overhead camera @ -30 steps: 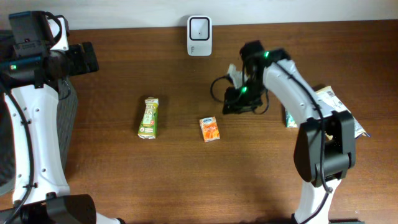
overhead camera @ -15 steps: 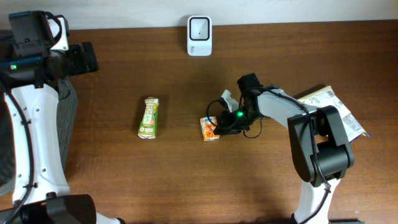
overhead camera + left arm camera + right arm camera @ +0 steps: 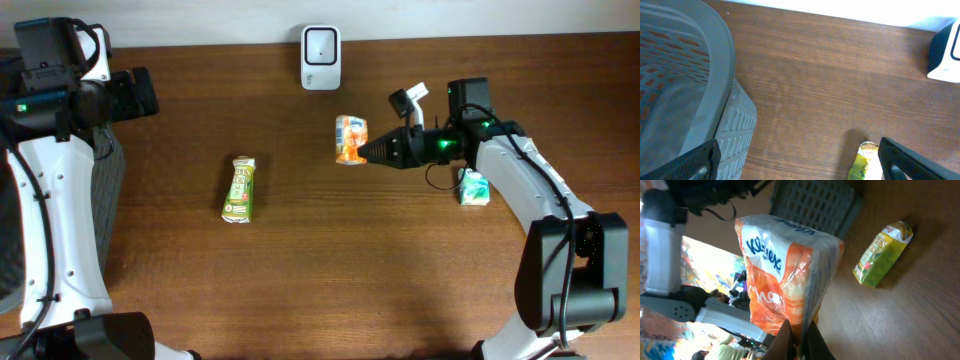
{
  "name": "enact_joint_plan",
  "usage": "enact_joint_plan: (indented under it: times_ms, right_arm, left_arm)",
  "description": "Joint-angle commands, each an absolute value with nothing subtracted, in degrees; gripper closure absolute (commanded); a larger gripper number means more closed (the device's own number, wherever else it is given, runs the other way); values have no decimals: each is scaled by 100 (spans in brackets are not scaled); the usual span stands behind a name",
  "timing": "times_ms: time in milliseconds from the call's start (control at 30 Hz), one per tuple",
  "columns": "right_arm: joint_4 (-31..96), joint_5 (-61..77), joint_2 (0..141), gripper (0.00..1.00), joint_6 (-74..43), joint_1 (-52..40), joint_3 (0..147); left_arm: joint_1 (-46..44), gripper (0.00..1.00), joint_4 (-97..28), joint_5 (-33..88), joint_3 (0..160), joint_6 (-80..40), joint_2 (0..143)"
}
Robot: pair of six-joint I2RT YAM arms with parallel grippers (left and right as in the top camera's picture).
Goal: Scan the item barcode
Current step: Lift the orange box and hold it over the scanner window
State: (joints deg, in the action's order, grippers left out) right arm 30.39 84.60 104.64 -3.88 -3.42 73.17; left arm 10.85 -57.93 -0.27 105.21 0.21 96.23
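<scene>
My right gripper is going to release the orange Kleenex tissue pack, now held upright above the table, on the teal pack (image 3: 481,188) that lies under my arm.
My right gripper (image 3: 370,151) is shut on an orange Kleenex tissue pack (image 3: 351,139) and holds it above the table, in front and to the right of the white scanner (image 3: 320,45). In the right wrist view the pack (image 3: 785,270) stands upright, pinched at its lower edge between the dark fingers of that gripper (image 3: 800,341). No barcode shows on the faces I can see. My left gripper (image 3: 800,167) is open at the far left, with nothing between its fingers, above the table beside a grey basket (image 3: 685,75).
A green drink pack (image 3: 238,188) lies left of the middle; it shows in the left wrist view (image 3: 865,162) and the right wrist view (image 3: 883,254). A teal pack (image 3: 473,187) lies under the right arm. The basket (image 3: 108,175) stands at the left edge.
The right gripper came down onto the orange pack on the table, shut on it, and lifted it back and up toward the scanner. The left arm has not moved.
</scene>
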Motion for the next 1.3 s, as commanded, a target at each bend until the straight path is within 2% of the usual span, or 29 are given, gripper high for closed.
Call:
enact_joint_plan:
  times_ms: [0,167,367,500,567,633,700,800,900,967,1100,1267]
  right_arm:
    - [3059,8892,10549,96,-574,10,7334]
    - [3057,8895,10547,96,-1406,543,7365]
    - [3133,8484,10534,96,-1262,373,7450]
    - [3385,6477,10492,96,-1710,-823,8119]
    - [4239,5290,10495,96,-1559,-1190,9052]
    - [5736,3092,10641,96,-1068,-1680,10831]
    - [6206,886,11010,96,-773,-2095,11992]
    - [5251,-1157,11535,96,30,-2477,12114]
    - [3793,-2359,12171,96,1048,-2744,12112]
    - [2731,-2536,12709,96,1933,-2779,12110]
    - [1468,-2620,13546,96,3026,-2768,12108]
    - [974,-2624,14315,96,5151,-2757,12108]
  left_arm:
    - [1094,1,-5800,-25,10536,89,9631]
    - [1094,1,-5800,-25,10536,86,9631]
    - [1094,1,-5800,-25,10536,86,9631]
    - [1094,1,-5800,-25,10536,86,9631]
    - [1094,1,-5800,-25,10536,86,9631]
    - [1094,1,-5800,-25,10536,86,9631]
    - [1094,1,-5800,-25,10536,89,9631]
    - [1094,1,-5800,-25,10536,86,9631]
    - [1094,1,-5800,-25,10536,89,9631]
    - [1094,1,-5800,-25,10536,89,9631]
    - [1094,1,-5800,-25,10536,89,9631]
    - [1094,1,-5800,-25,10536,89,9631]
